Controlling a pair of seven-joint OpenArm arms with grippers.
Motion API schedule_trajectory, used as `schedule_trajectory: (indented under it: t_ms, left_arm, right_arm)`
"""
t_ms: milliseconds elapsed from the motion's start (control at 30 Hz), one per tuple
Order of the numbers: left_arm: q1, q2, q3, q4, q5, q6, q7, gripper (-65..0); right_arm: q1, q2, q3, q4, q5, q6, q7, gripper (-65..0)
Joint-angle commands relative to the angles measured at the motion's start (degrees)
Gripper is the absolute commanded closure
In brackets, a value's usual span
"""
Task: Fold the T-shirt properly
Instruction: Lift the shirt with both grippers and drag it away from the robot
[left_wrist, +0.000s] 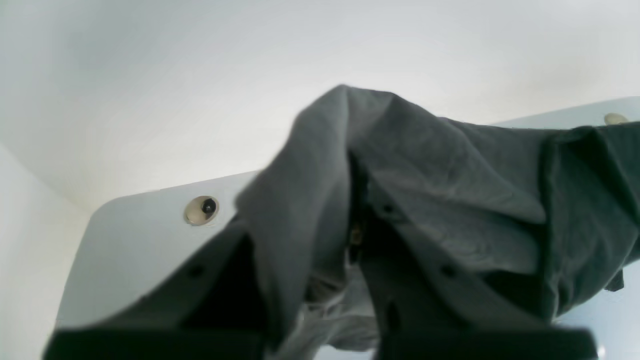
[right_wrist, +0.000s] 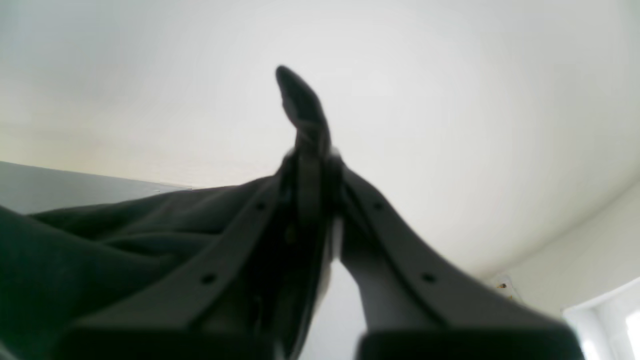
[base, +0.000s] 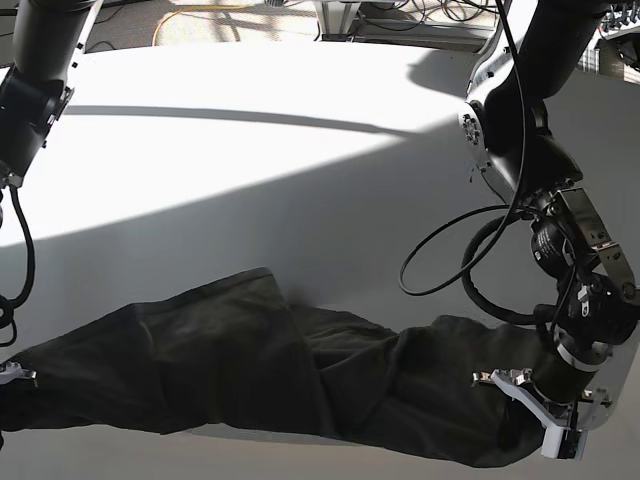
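Note:
The T-shirt's end in my right gripper needs to be let go on the bright white table (base: 130, 107) along the thin shadow stripe.
The dark charcoal T-shirt (base: 260, 370) hangs stretched in a long wrinkled band above the near part of the white table (base: 250, 150), between my two grippers. At its right end in the base view, my left gripper (base: 520, 405) is shut on the cloth. The left wrist view shows those fingers (left_wrist: 280, 260) pinching a bunched fold of the T-shirt (left_wrist: 450, 190). My right gripper (base: 10, 378) just shows at the base view's left edge. In the right wrist view that gripper (right_wrist: 312, 165) is shut on the T-shirt (right_wrist: 125, 225), and a small tip of cloth sticks up past the fingertips.
Black cables (base: 450, 270) loop from the left arm over the table's right side. A bolt hole (left_wrist: 201, 210) sits near the table corner in the left wrist view. Beyond the table's far edge are floor, cables and equipment (base: 400, 20).

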Motion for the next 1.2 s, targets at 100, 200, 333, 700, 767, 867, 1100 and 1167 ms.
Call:
schedule_trajectory:
  t_ms: [100,200,333,700,767,867,1100,1167]
  left_arm:
    - [3.3,0.9,0.1,0.7,-1.0,-0.1,-2.0,0.0]
    - [6.9,1.1,0.1,1.2,-1.0,-0.1,-2.0,0.0]
    - [10.8,0.9,0.1,0.7,-1.0,-0.2,-2.1,0.0]
    - [23.4,-2.2,0.3,0.7,-1.1,-0.3,-4.8,0.0]
    - [25.0,-2.9,0.3,0.7,-1.1,-0.3,-4.8,0.0]
    - [28.2,-3.4,0.3,0.7,-1.1,-0.3,-4.8,0.0]
    - [34.0,-7.8,0.4,-0.4,-1.0,-0.4,-4.7,0.0]
    - [35.3,-8.8,0.4,-1.5,-1.0,-0.4,-4.7,0.0]
  right_arm:
    - [-4.5,1.2,4.4,1.0,0.9,-0.1,0.4,-1.4]
    - [-8.7,0.9,7.7,2.2,0.9,-0.1,0.4,-1.4]
    - [-15.5,-1.3,11.4,4.0,0.9,-0.1,0.4,-1.4]
    - [-33.5,-10.1,20.3,10.6,0.9,0.0,0.3,-1.4]
    - [-35.7,-11.6,21.1,11.0,0.9,0.0,0.3,-1.4]
    - [-40.2,-13.6,22.2,11.7,0.9,0.0,0.3,-1.4]
    - [-48.4,-16.9,22.9,13.3,0.9,0.0,0.3,-1.4]
    - [-50.0,-17.6,23.1,13.4,0.9,0.0,0.3,-1.4]
